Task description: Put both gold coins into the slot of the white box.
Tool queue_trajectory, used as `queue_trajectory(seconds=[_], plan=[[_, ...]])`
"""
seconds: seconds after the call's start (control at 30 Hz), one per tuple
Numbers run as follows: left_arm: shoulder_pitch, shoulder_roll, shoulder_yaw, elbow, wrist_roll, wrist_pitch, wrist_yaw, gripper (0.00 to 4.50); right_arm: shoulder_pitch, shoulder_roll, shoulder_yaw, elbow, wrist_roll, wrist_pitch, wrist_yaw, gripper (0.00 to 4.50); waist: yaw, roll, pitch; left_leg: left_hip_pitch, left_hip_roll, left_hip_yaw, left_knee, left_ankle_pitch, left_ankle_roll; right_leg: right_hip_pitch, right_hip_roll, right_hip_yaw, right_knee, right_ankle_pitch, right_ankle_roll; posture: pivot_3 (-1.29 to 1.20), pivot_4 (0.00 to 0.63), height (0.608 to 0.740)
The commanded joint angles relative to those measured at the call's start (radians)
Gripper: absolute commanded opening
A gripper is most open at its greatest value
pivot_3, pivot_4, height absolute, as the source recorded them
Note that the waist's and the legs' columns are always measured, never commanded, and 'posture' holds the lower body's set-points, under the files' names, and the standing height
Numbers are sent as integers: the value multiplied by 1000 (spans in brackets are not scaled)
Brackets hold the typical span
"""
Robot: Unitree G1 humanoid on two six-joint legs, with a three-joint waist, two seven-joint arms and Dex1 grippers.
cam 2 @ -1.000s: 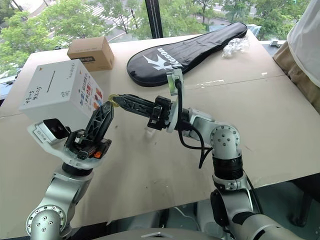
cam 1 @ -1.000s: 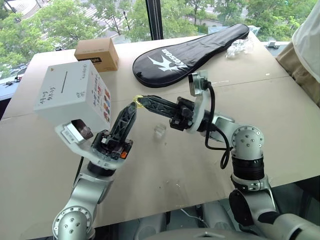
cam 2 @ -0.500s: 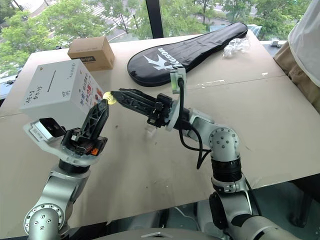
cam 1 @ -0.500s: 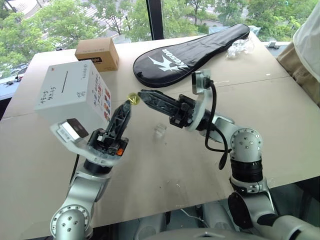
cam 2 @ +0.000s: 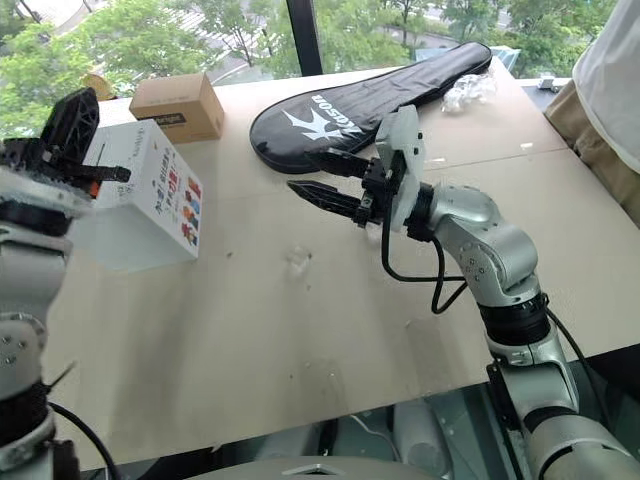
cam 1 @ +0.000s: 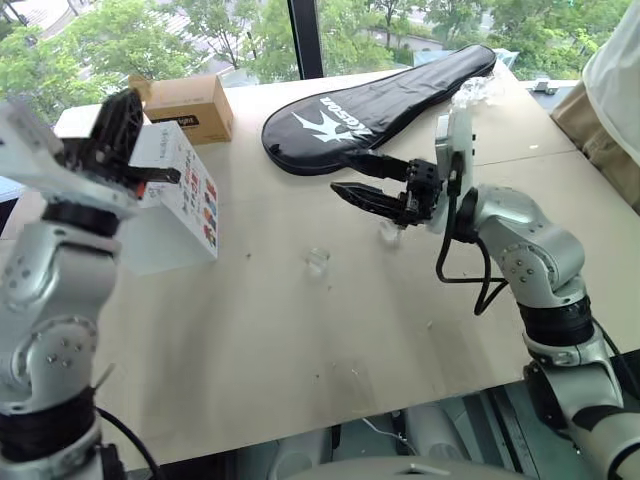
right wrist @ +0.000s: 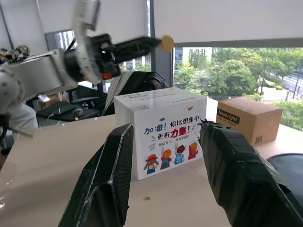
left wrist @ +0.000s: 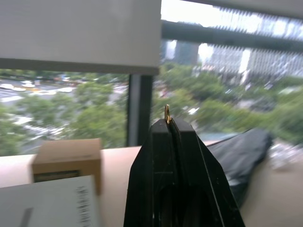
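Observation:
My left gripper is going to release the gold coin in the near part of the slot [cam 1: 123, 171] on the top of the white box.
My left gripper [right wrist: 158, 43] is shut on a gold coin [right wrist: 166, 43], which sticks out edge-on past its fingertips [left wrist: 167, 113]. It is raised above the near left part of the white box [cam 1: 175, 190]. The left arm hides much of the box in the eye views. The slot [left wrist: 24, 216] is a thin dark line on the box's top. My right gripper [cam 1: 343, 172] hangs open and empty over the middle of the table, pointing left toward the box. A small clear plastic casing [cam 1: 318, 262] lies on the table below it.
A brown cardboard box [cam 1: 190, 105] stands behind the white box. A black racket cover [cam 1: 380, 100] lies across the back, with a wad of clear film [cam 1: 478, 95] at its far right. A person [cam 1: 615, 90] stands at the table's right edge.
The right gripper let go of the coin, opened and drew back to the right. The left arm swung up and left with the coin, to above the white box.

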Motion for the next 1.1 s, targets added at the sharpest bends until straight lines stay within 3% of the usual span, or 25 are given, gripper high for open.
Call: queue_trajectory(seconds=[0.03,0.13,0.37,1.1], plan=[[-11,46,-3,8,124,110,69,0,-61,5,-21,0,-20,-44,21,2371,4,0,0,-1,0,0,0,0,0,-1,0,0,-1,0,0,0,150,740],[-21,14,25,0,135,223,143,0,-73,4,-29,-1,-24,-45,21,2371,8,0,0,-3,0,-1,1,0,0,-2,-1,-1,0,0,0,0,150,740],[-28,-13,77,-12,130,368,133,0,-61,-16,-23,-8,-19,-22,45,2371,6,-1,0,-5,0,-2,1,0,0,-4,-1,-1,0,0,0,0,150,740],[-77,-104,115,-32,170,520,86,0,-52,-15,-31,7,-29,-42,53,2371,7,-1,0,-6,-1,-2,2,0,0,-4,-2,-2,1,0,0,0,150,740]])
